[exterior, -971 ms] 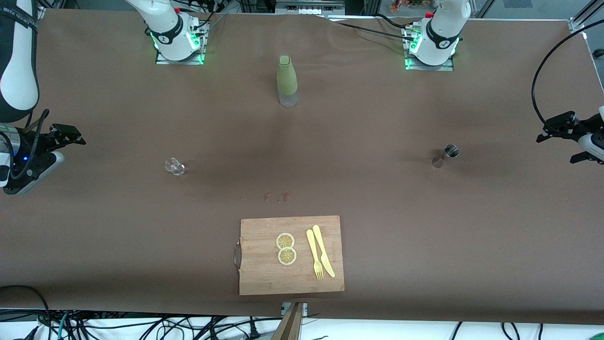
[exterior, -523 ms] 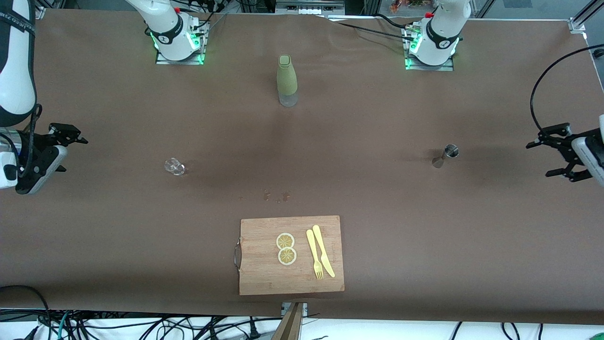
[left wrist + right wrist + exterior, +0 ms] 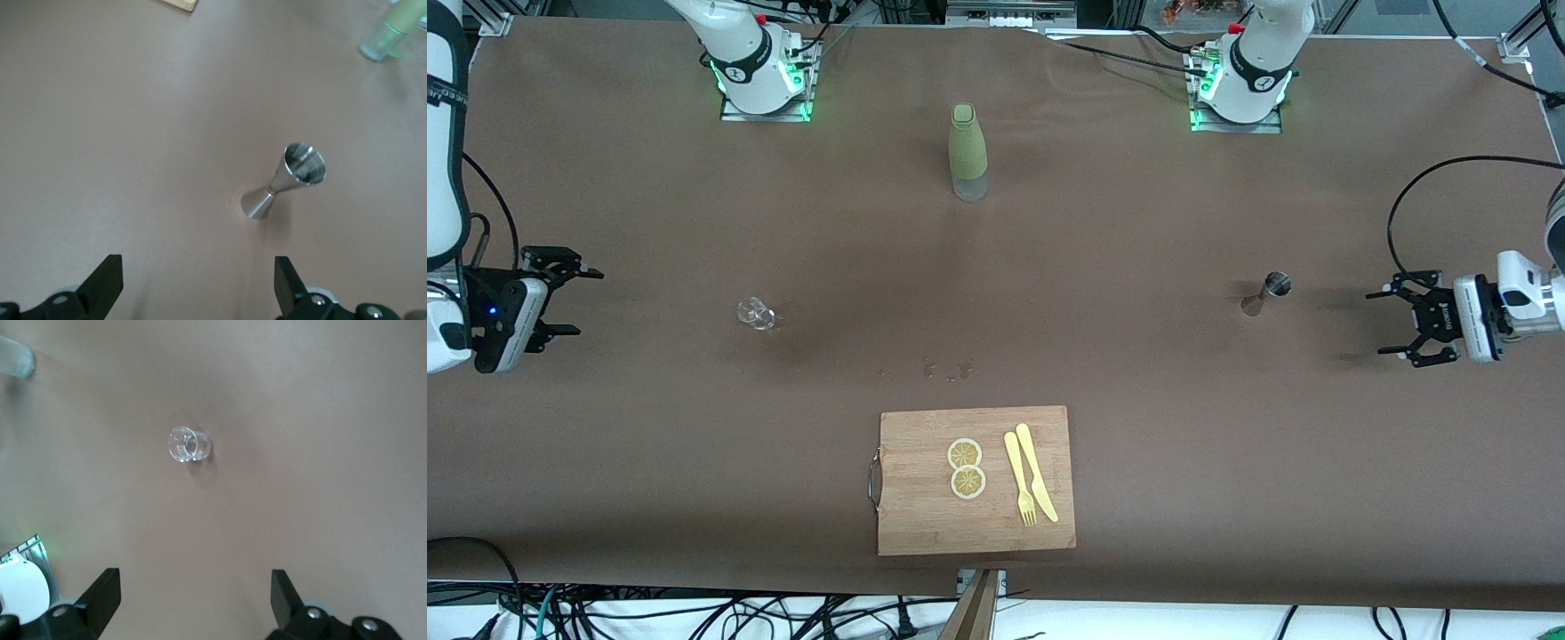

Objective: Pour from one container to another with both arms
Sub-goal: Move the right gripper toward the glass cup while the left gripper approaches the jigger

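Observation:
The left gripper will close on the narrow middle of the silver jigger (image 3: 1264, 297) (image 3: 271, 191), under the jigger's wide upper cup.
The silver jigger (image 3: 1267, 293) stands upright on the brown table toward the left arm's end; in the left wrist view the jigger (image 3: 283, 190) shows its round rim. My left gripper (image 3: 1383, 322) (image 3: 198, 273) hangs open over the table at that end, its jaws turned toward the jigger and well apart from it. The small clear glass (image 3: 756, 313) (image 3: 190, 445) sits toward the right arm's end. My right gripper (image 3: 583, 302) (image 3: 195, 583) is open over the table near that end, facing the glass from a distance. Neither holds anything.
An olive-green bottle (image 3: 967, 151) stands mid-table between the two bases. A wooden cutting board (image 3: 925, 507) lies near the front edge with two lemon slices (image 3: 965, 467) and a yellow fork and knife (image 3: 1030, 484). Small wet spots (image 3: 947, 369) mark the cloth.
Both grippers have come down and turned, still tilted toward the table: the left one moved toward the jigger, the right one swung to face the glass. Jigger and glass have not moved.

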`<state>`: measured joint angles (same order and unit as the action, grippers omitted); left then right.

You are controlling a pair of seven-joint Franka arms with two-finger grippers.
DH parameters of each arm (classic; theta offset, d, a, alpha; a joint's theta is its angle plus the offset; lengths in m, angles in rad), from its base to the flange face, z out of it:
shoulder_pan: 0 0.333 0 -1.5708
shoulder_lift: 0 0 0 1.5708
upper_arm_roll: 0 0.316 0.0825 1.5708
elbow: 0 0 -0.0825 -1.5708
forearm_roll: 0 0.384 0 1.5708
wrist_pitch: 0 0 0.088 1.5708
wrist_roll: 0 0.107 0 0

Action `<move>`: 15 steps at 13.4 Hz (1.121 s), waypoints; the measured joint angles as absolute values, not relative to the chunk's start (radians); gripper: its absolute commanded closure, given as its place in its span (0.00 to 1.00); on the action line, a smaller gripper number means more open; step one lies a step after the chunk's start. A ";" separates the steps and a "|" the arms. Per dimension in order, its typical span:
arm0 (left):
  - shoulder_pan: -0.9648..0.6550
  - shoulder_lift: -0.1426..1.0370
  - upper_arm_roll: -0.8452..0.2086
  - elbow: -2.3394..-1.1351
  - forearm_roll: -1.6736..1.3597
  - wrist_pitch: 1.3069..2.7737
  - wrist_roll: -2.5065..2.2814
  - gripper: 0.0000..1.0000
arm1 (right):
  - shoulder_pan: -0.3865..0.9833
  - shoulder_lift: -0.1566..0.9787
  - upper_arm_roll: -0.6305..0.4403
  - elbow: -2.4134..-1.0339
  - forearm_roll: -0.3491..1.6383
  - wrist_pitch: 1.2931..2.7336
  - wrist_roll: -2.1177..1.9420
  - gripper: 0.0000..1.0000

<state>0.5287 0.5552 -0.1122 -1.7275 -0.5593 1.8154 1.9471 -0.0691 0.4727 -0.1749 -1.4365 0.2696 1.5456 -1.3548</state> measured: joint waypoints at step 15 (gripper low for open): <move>0.530 0.853 -0.093 -1.735 -0.790 1.664 2.636 0.05 | -0.138 0.543 -0.175 -1.596 0.671 1.604 -1.666 0.00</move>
